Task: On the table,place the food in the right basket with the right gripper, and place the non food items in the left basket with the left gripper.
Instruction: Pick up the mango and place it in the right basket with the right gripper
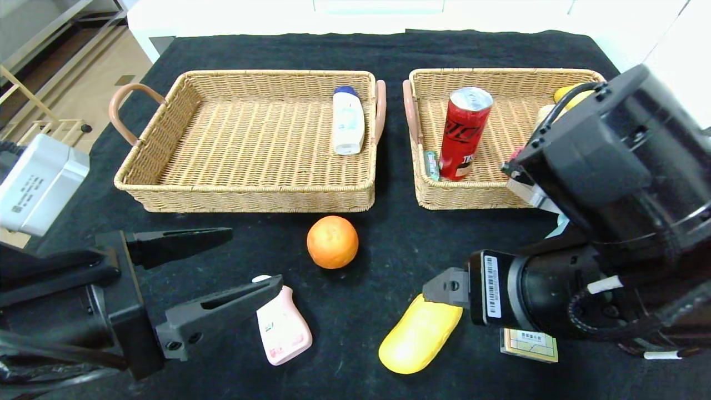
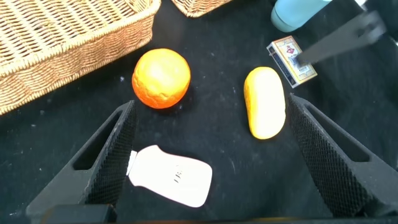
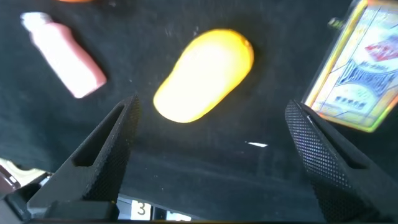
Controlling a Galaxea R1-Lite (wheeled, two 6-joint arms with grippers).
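Next, I close my right gripper around the middle of the yellow item (image 1: 421, 333) (image 3: 204, 76), with its fingers on the long sides that face the pink bottle and card pack.
An orange (image 1: 332, 242) lies on the black cloth in front of the left basket (image 1: 244, 199). Nearer me lie a pink bottle (image 1: 282, 330), a yellow oval food item (image 1: 419, 340) and a card pack (image 1: 529, 344). My left gripper (image 1: 255, 258) hovers open over the pink bottle (image 2: 171, 176), with the orange (image 2: 161, 78) beyond its fingers. My right gripper (image 3: 212, 109) is open just short of the yellow item (image 3: 204, 74), the card pack (image 3: 357, 78) beside one finger. The left basket holds a white bottle (image 1: 348, 120). The right basket (image 1: 472, 197) holds a red can (image 1: 465, 133).
A small green packet (image 1: 430, 165) lies by the can, and something yellow (image 1: 572, 94) shows at the right basket's far corner behind my right arm. A light blue object (image 2: 295, 12) lies near the card pack. The table edge runs close on the left.
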